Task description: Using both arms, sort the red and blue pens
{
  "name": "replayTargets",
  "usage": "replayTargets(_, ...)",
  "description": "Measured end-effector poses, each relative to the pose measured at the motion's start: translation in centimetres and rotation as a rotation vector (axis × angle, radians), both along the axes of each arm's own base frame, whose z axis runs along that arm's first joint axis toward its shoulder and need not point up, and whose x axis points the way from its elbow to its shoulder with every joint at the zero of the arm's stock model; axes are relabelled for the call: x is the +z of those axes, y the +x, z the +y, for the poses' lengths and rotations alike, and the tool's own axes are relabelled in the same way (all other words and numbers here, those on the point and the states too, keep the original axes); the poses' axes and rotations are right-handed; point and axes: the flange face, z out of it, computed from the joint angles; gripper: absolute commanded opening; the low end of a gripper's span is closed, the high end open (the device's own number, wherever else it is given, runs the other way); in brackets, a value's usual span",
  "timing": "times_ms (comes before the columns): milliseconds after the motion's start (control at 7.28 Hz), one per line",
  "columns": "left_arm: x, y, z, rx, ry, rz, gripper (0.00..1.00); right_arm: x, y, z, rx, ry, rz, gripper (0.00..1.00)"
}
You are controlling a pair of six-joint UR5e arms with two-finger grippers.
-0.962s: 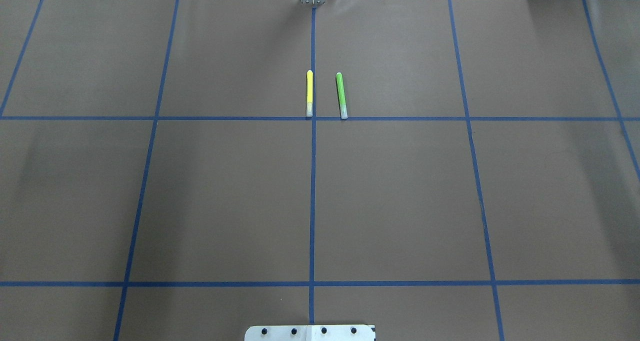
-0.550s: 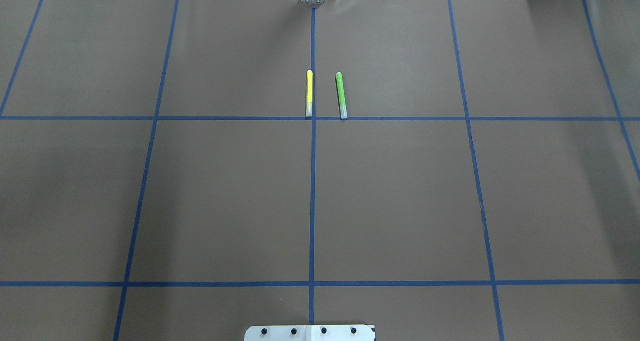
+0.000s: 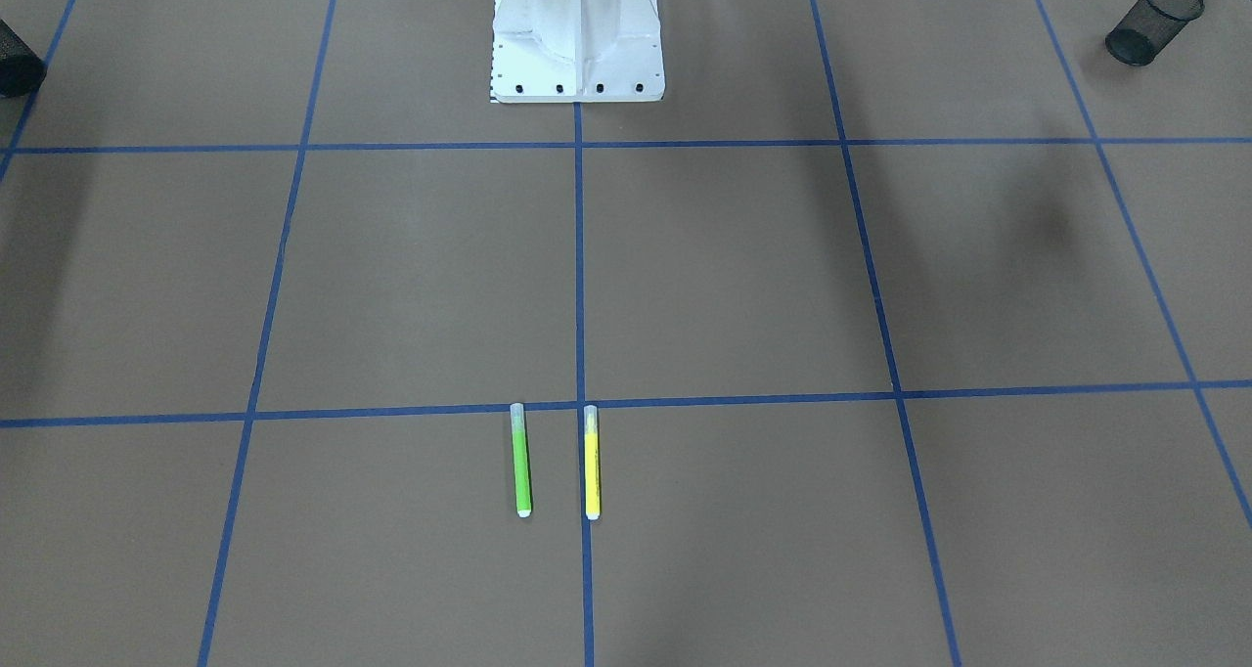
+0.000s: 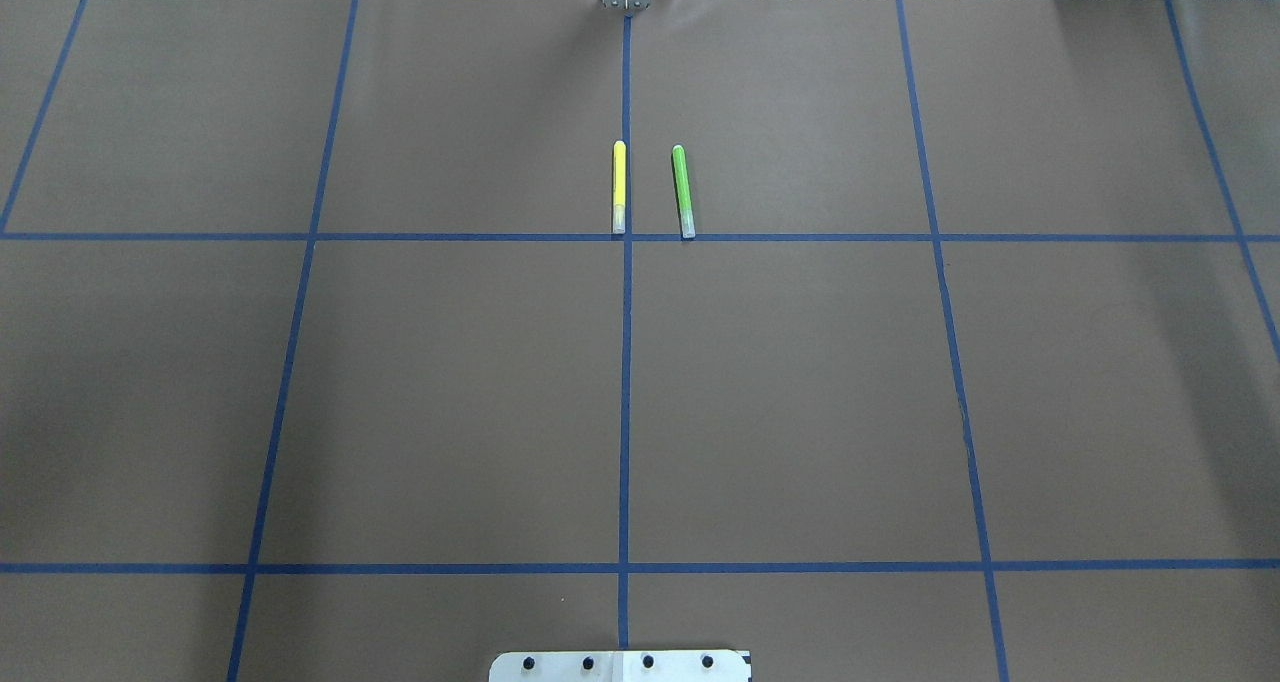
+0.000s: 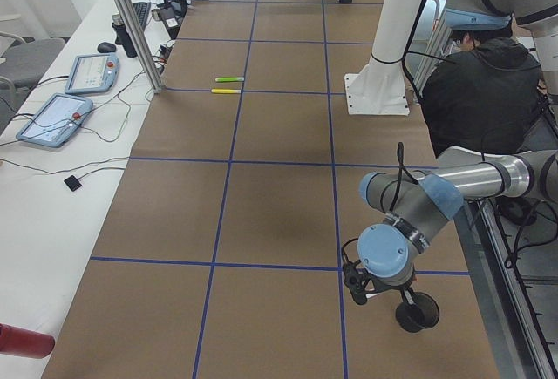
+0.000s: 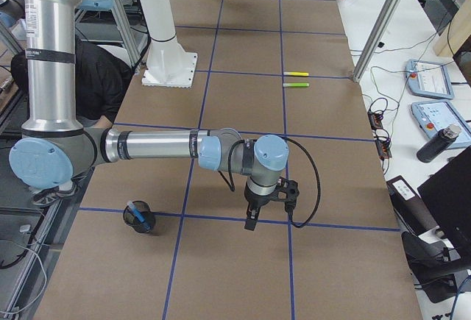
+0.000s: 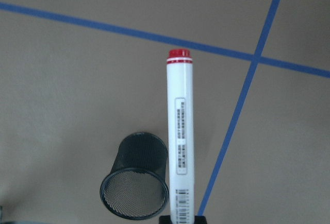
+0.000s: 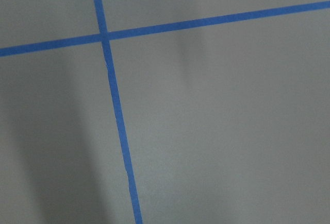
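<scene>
The red pen will go down inside the black mesh cup [image 7: 140, 154] beside my left gripper, where I need to put it. The red pen now hangs above and beside that cup.
In the left wrist view the red pen [image 7: 179, 136], a white barrel with a red cap, sticks out of my left gripper [image 7: 183, 218], which is shut on it. It hangs above and beside a black mesh cup [image 7: 136, 185]. In the exterior left view that gripper [image 5: 355, 281] is next to the same cup [image 5: 417, 312]. The blue pen [image 6: 141, 219] stands in another mesh cup [image 6: 139, 217]. My right gripper [image 6: 251, 221] hovers over the table to the right of that cup; I cannot tell whether it is open or shut.
A yellow marker [image 4: 619, 186] and a green marker [image 4: 682, 190] lie side by side at the far middle of the brown mat. The white robot base [image 3: 577, 36] stands at the near middle. A person in black [image 5: 479, 91] sits behind the robot.
The yellow and green markers have not moved. Only a faint shadow at the left of the overhead view has shifted.
</scene>
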Motion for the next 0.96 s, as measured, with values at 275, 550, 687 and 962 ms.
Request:
replayTargets(275,3.0,0.2,3.3,-0.062,-0.177,0.067,0.00,-0.6,-0.1,-0.2,0.006,0.020,-0.013,0.98)
replayTargets(550,6.1,0.6,6.2,-0.106,-0.296,0.119,0.00,-0.9,-0.2,-0.2,0.008,0.027,-0.023,0.98)
replayTargets(687,7.3,0.9,7.5,-0.134,-0.343,0.142,0.00,-0.9,-0.3,-0.1,0.008,0.026,-0.032,0.98)
replayTargets(962,7.9,1.1,9.2,-0.181,-0.405,0.178,0.00,-1.0,-0.4,-0.1,0.009,0.025,-0.043,0.98)
